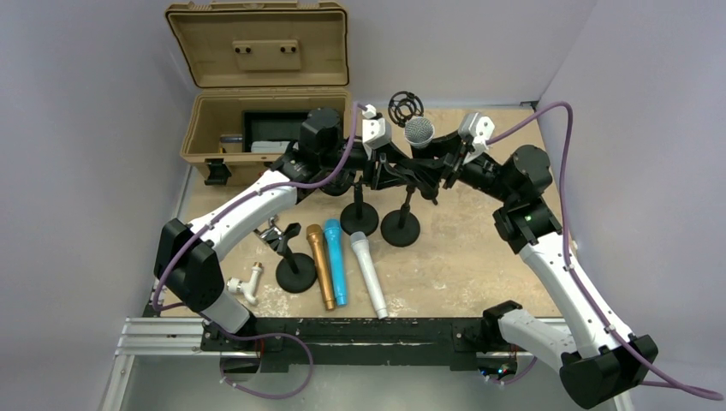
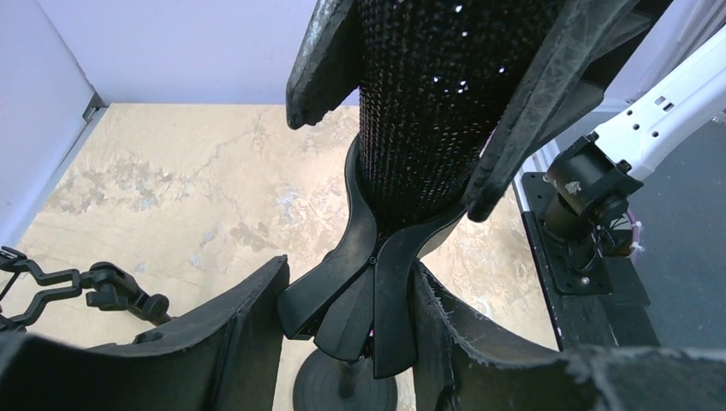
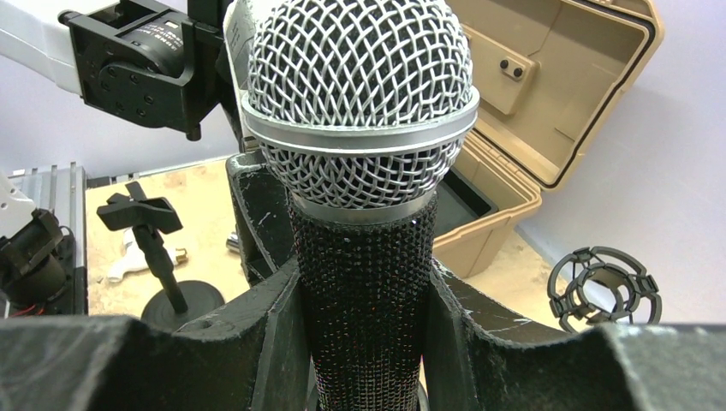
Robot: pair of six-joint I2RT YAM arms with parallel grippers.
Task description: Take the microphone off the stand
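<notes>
Next, my right gripper lays the black microphone on the bare table (image 1: pixel 438 259), between the white microphone and my right arm.
The microphone (image 1: pixel 419 131) has a silver mesh head (image 3: pixel 360 111) and a black glittery body (image 2: pixel 419 111). It stands upright, its lower end seated in the black clip (image 2: pixel 368 291) of the stand (image 1: pixel 401 224). My right gripper (image 3: pixel 364 274) is shut on the microphone's body just below the head, reaching in from the right (image 1: pixel 432 158). My left gripper (image 2: pixel 349 265) comes from the left (image 1: pixel 402 171) and is shut on the stand's clip under the microphone, a finger pressed on each side. The stand's round base (image 2: pixel 342 385) shows below the clip.
An open tan case (image 1: pixel 257 94) sits at the back left and a black shock mount (image 1: pixel 405 107) behind the microphone. A second stand (image 1: pixel 360 218) is beside the first, and an empty-clip stand (image 1: pixel 295 272) nearer. Gold (image 1: pixel 321 265), blue (image 1: pixel 336 261) and white (image 1: pixel 368 274) microphones lie in front.
</notes>
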